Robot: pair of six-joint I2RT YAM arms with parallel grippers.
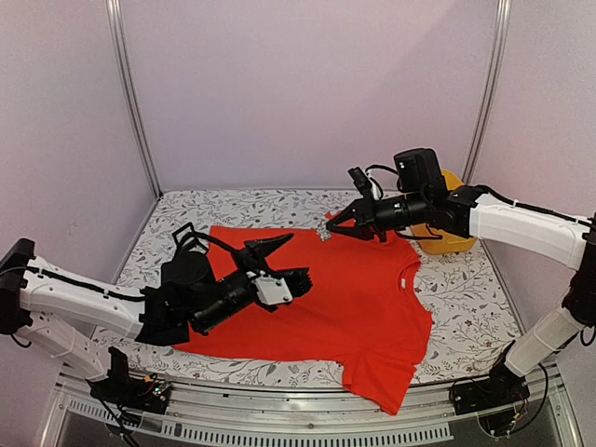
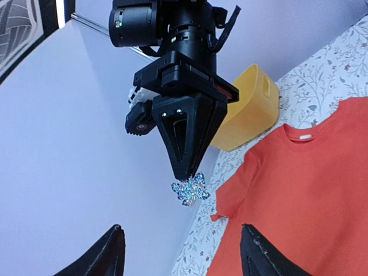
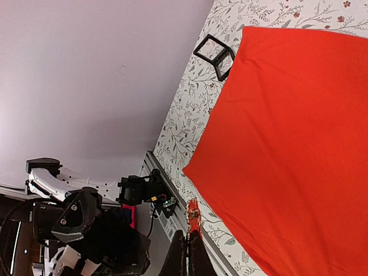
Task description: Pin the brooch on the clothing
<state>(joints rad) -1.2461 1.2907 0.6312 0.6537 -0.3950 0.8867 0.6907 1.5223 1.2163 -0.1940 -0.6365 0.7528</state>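
Observation:
I need to close my left gripper on the brooch's loose lower edge (image 1: 322,236) (image 2: 189,201), which sticks out below the fingers of my right gripper.
The red-orange T-shirt (image 1: 326,307) lies flat on the floral cloth, neck to the right. My right gripper (image 1: 332,224) hangs above the shirt's far edge, shut on the glittery brooch (image 1: 323,230). In the left wrist view the right gripper (image 2: 187,172) points down with the brooch (image 2: 190,190) at its tips, above the shirt (image 2: 310,195). In the right wrist view the shut gripper (image 3: 189,233) holds the brooch (image 3: 194,211) edge-on, beside the shirt (image 3: 287,132). My left gripper (image 1: 291,260) is open and empty over the shirt's middle, facing the brooch; its fingertips (image 2: 109,253) frame the view.
A yellow basket (image 1: 449,233) stands at the back right behind the right arm, also in the left wrist view (image 2: 250,109). A small black open square frame (image 1: 189,238) sits by the shirt's left edge, also in the right wrist view (image 3: 214,49). Walls enclose the table.

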